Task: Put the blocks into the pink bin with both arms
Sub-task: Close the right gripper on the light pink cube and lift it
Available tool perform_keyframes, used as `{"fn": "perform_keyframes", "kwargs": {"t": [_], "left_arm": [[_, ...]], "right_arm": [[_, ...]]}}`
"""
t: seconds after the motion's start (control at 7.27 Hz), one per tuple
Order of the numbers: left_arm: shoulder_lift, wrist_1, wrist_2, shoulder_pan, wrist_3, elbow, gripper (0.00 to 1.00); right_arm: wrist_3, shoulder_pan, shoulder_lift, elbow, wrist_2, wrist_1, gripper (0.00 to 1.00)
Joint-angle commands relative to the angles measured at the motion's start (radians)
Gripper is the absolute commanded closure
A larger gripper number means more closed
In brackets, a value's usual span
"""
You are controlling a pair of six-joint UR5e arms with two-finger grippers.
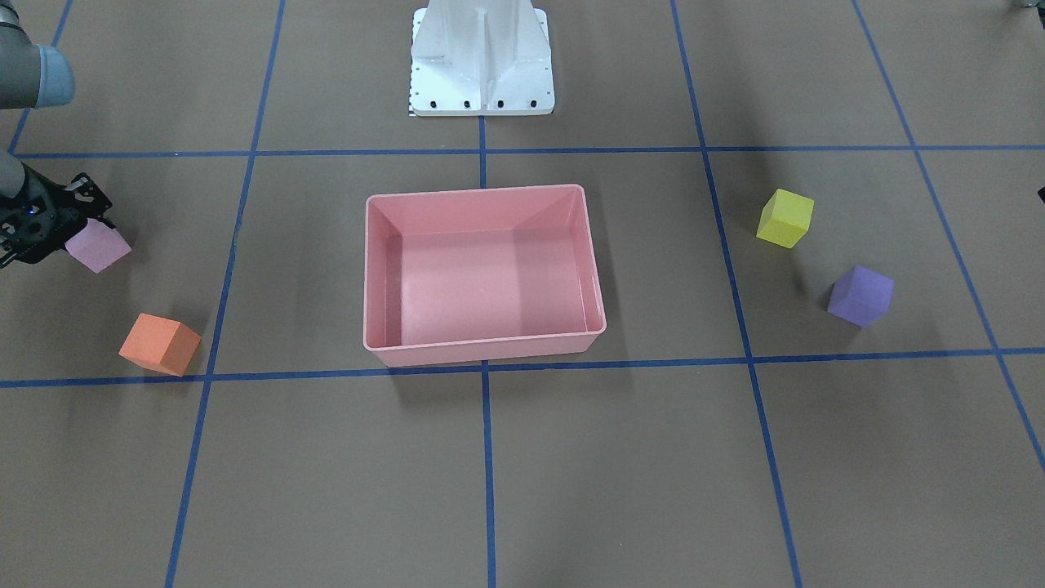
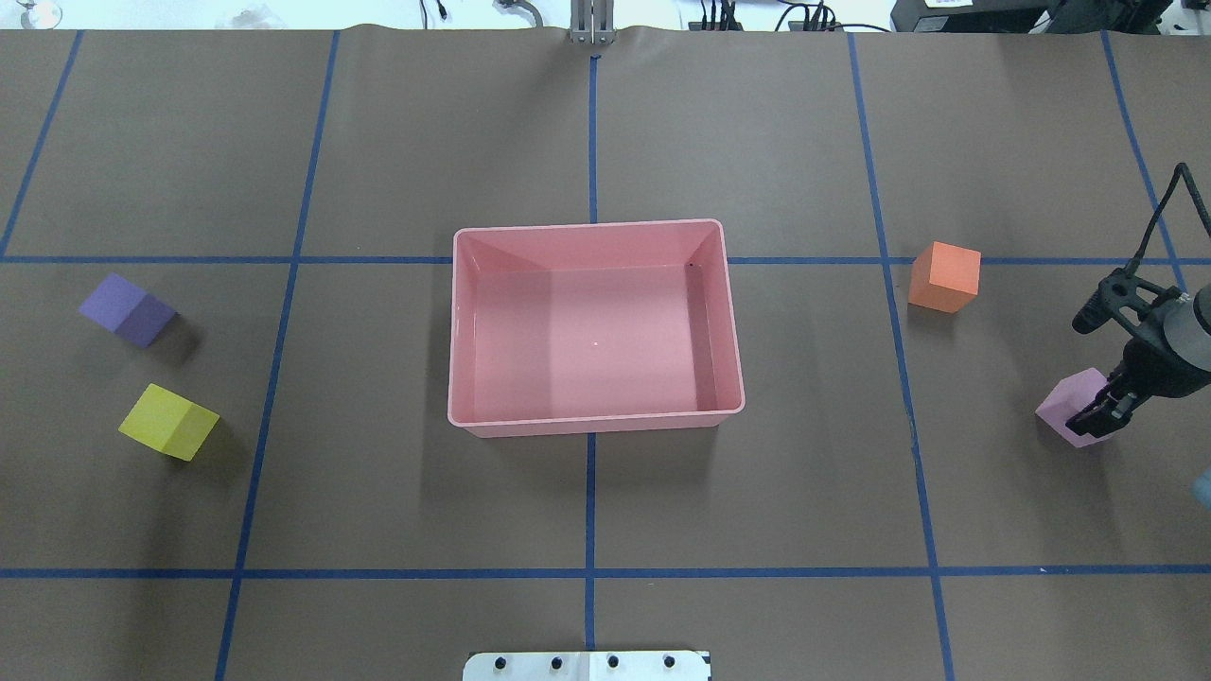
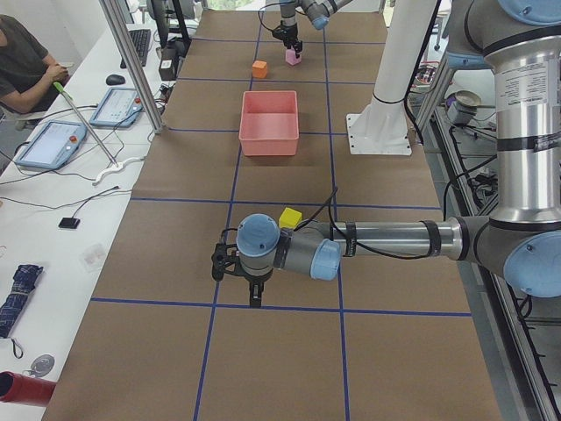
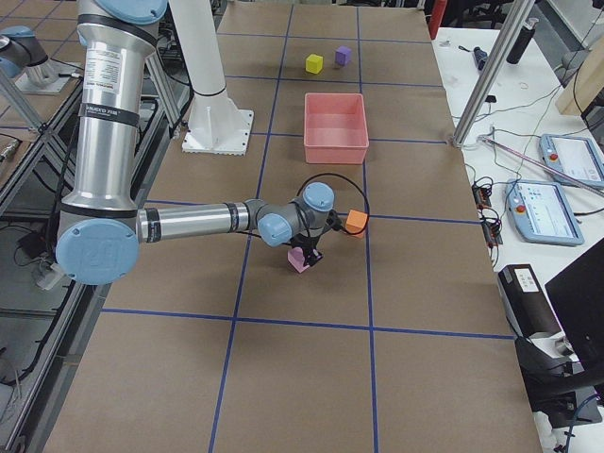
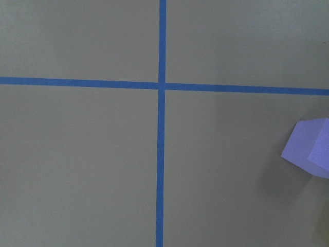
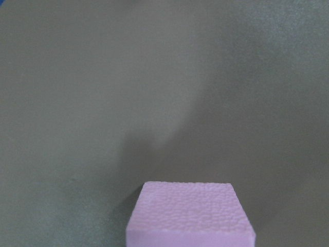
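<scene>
The lilac block, still down at table level, will be let go by my right gripper inside the pink bin's back corner (image 1: 424, 244), at the orange block's end.
The pink bin (image 2: 595, 422) stands empty at the table's middle and also shows in the front view (image 1: 482, 349). My right gripper (image 2: 1097, 412) is down at the lilac block (image 2: 1064, 405), with its fingers closed on it at table level; the block also shows in the front view (image 1: 100, 248) and the right wrist view (image 6: 187, 216). The orange block (image 2: 943, 276) lies on the bin's right. The purple block (image 2: 126, 308) and the yellow block (image 2: 168, 422) lie on the bin's left. My left gripper (image 3: 254, 294) hangs well above the table near them, and I cannot tell whether it is open. The purple block (image 5: 311, 152) sits at the left wrist view's right edge.
The white pedestal base (image 1: 482, 61) stands behind the bin. Blue tape lines cross the brown table. An operator (image 3: 26, 66) and tablets (image 3: 53, 145) are at a side desk along the table's long side.
</scene>
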Motion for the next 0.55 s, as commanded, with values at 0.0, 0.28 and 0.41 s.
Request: {"fn": "perform_keyframes", "kwargs": {"t": [0.0,0.28,0.41], "left_arm": [[-0.065,-0.026,-0.010,0.119,-0.235,-0.038,0.01],[-0.058,-0.168,-0.005,0.223,-0.366,-0.082,0.00],[-0.072,-0.190,0.019,0.330,-0.458,-0.127,0.10]], "right_arm": [[0.008,0.033,0.044,0.008,0.065,-0.009,1.00],[0.198,0.098,0.108,0.069,0.071,-0.009,1.00],[0.307,0.099,0.172,0.077,0.076,-0.009,1.00]]}}
